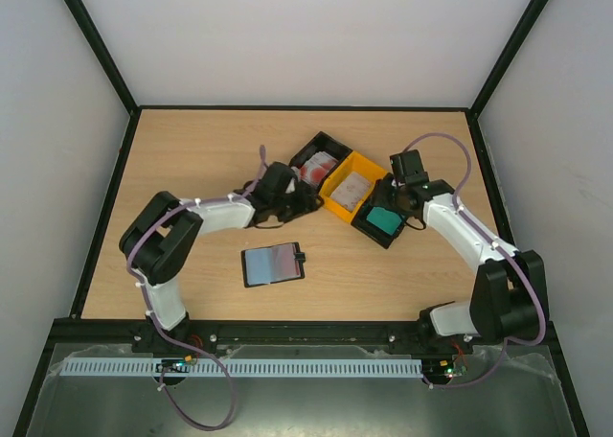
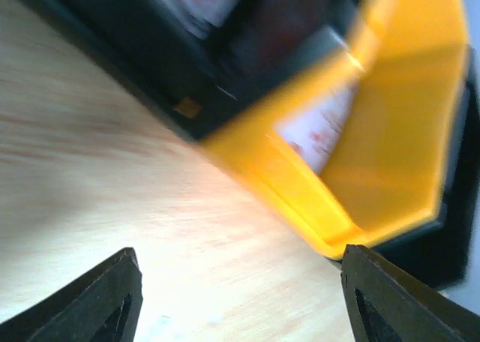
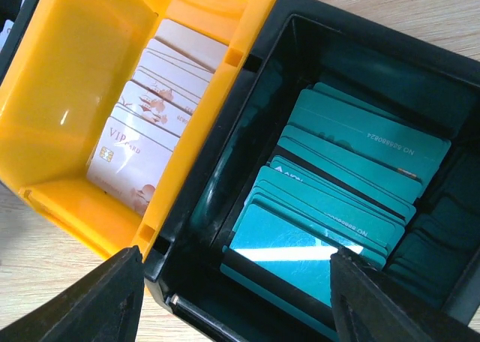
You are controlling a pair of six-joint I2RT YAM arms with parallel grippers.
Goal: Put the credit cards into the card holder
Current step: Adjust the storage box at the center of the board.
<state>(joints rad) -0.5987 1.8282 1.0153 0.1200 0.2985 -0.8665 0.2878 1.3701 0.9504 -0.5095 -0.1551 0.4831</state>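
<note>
Next, my right gripper will leave the teal cards and close on the front pale beige card (image 1: 343, 199) (image 3: 129, 165) at the yellow bin's near end.
The card holder (image 1: 273, 264) lies open on the table, its greyish inside up, in front of the bins and apart from both grippers. Red-and-white credit cards (image 1: 315, 168) fill a black bin. Pale beige cards (image 1: 351, 189) (image 3: 152, 128) fill the yellow bin (image 3: 67, 72). Teal cards (image 1: 383, 219) (image 3: 341, 184) fill a second black bin (image 3: 247, 94). My left gripper (image 1: 290, 195) (image 2: 240, 304) is open and empty, low over bare table beside the yellow bin (image 2: 397, 132); this view is blurred. My right gripper (image 1: 402, 203) (image 3: 236, 304) is open and empty above the near end of the teal cards.
The three bins stand side by side in a diagonal row at the middle back of the wooden table (image 1: 192, 159). Black frame rails edge the table on all sides.
</note>
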